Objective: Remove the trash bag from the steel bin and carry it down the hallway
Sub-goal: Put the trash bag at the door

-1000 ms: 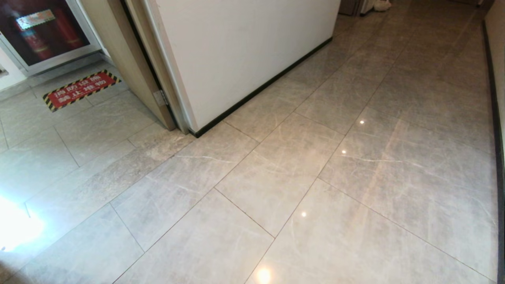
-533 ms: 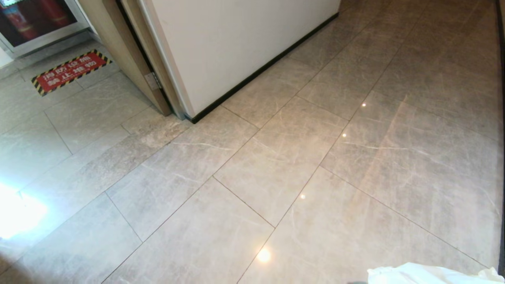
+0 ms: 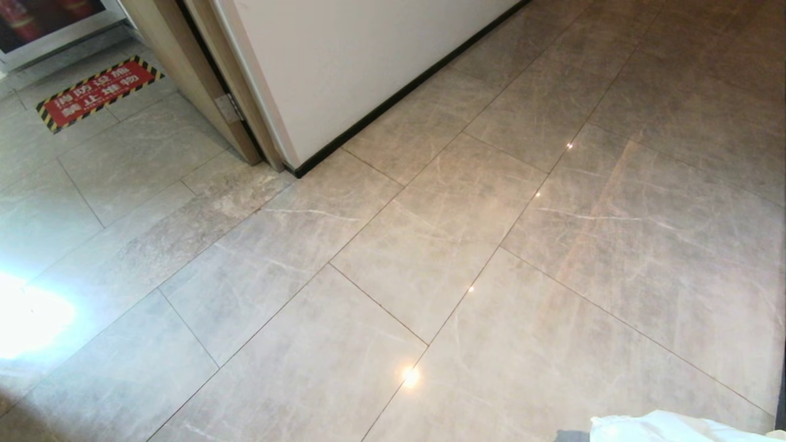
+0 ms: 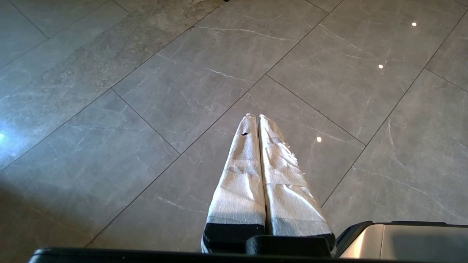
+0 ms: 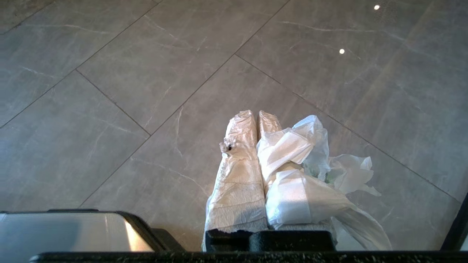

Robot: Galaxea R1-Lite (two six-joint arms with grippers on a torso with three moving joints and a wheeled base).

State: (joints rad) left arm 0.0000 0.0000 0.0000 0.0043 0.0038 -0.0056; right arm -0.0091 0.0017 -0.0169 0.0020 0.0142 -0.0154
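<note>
Next, my right gripper sets the white trash bag, which hangs above the floor now, down on the grey tile (image 3: pixel 576 417) next to the brightest small light spot.
The white trash bag (image 5: pixel 303 190) hangs from my right gripper (image 5: pixel 256 113), which is shut on it. Crumpled plastic is pinched between the tape-wrapped fingers and drapes over one finger (image 5: pixel 268 124) and off to its side above the floor. In the head view only the top of the trash bag (image 3: pixel 669 426) shows, at the bottom right edge. My left gripper (image 4: pixel 255 116) is shut with nothing in it, its wrapped fingers pressed together over the tiles. Glossy grey marbled hallway tiles (image 3: pixel 442 245) fill all views. The steel bin is out of view.
A white wall corner with black skirting (image 3: pixel 393 101) juts in at the top, next to a wooden door frame (image 3: pixel 202 92). A red floor sign with a yellow-black border (image 3: pixel 98 92) lies at far left. A silver part of my own body (image 4: pixel 402 241) shows beside the left gripper.
The head view has tilted down, so the whole floor has shifted up the picture. The top of the white trash bag has come into view at the bottom right edge.
</note>
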